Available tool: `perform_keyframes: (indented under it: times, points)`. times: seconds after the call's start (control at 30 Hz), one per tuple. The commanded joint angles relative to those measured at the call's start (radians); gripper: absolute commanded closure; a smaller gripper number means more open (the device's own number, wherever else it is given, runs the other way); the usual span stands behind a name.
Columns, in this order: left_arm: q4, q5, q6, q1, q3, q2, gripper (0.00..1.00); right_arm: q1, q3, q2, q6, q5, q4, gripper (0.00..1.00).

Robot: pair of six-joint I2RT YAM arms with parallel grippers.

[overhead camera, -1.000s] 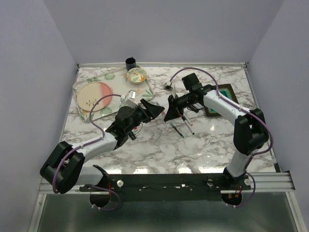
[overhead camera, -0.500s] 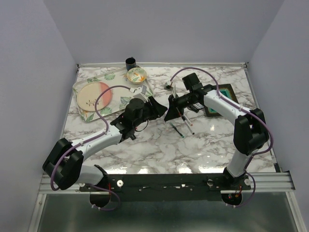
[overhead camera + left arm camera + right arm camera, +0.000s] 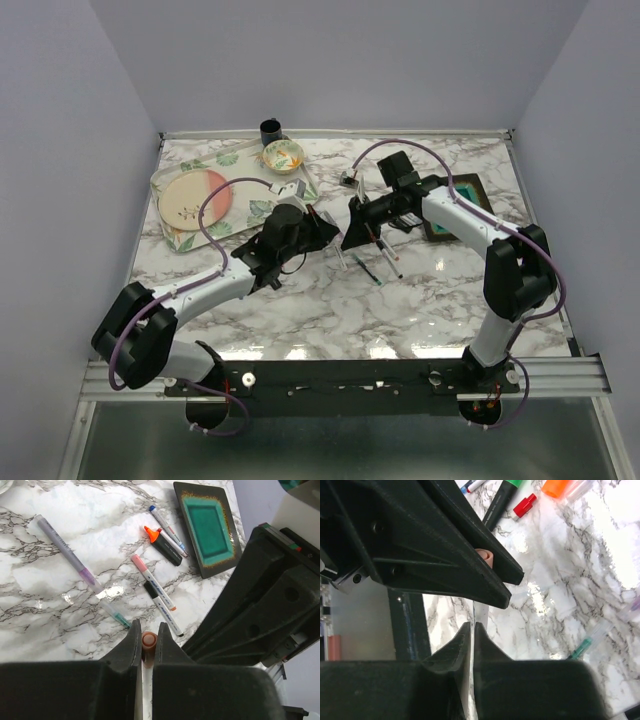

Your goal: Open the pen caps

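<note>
Next, my left gripper lets go of the orange-pink pen cap on the marble table [image 3: 269, 257] just in front of the floral tray.
My left gripper [image 3: 148, 630] is shut on an orange-pink pen cap [image 3: 149, 641], held well above the table. That cap [image 3: 484, 556] sits on a thin white pen [image 3: 481, 611], and my right gripper [image 3: 472, 626] is shut on the pen's body. In the top view the left gripper [image 3: 328, 232] and right gripper [image 3: 350, 238] meet tip to tip at mid-table. Loose pens lie below them: an orange-tipped black highlighter [image 3: 162, 544], a pink-capped pen [image 3: 152, 587], a blue-capped pen [image 3: 167, 527], a grey-purple pen [image 3: 64, 547] and a green-tipped pen [image 3: 116, 614].
A green highlighter [image 3: 502, 500] and a loose red cap [image 3: 524, 506] lie near the pens. A teal square dish [image 3: 455, 205] sits at the right. A floral tray [image 3: 162, 178] with a pink plate [image 3: 193, 198] and a bowl [image 3: 282, 155] is back left, beside a black cup [image 3: 270, 129].
My left arm has swung right towards the right gripper, and its jaws have gone from wide open to shut on the cap. The right arm has stayed in place with the pen.
</note>
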Motion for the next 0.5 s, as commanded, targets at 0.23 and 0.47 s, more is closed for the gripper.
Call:
perform_keyframes:
  times: [0.23,0.47]
  points:
    - [0.173,-0.030,-0.195,-0.003,-0.087,-0.064,1.00,-0.001,-0.027,-0.017,0.012,-0.038,0.030,0.42]
    - [0.293,-0.053,-0.303,-0.003,-0.110,-0.044,1.00,0.023,-0.036,-0.014,0.046,-0.019,0.059,0.41]
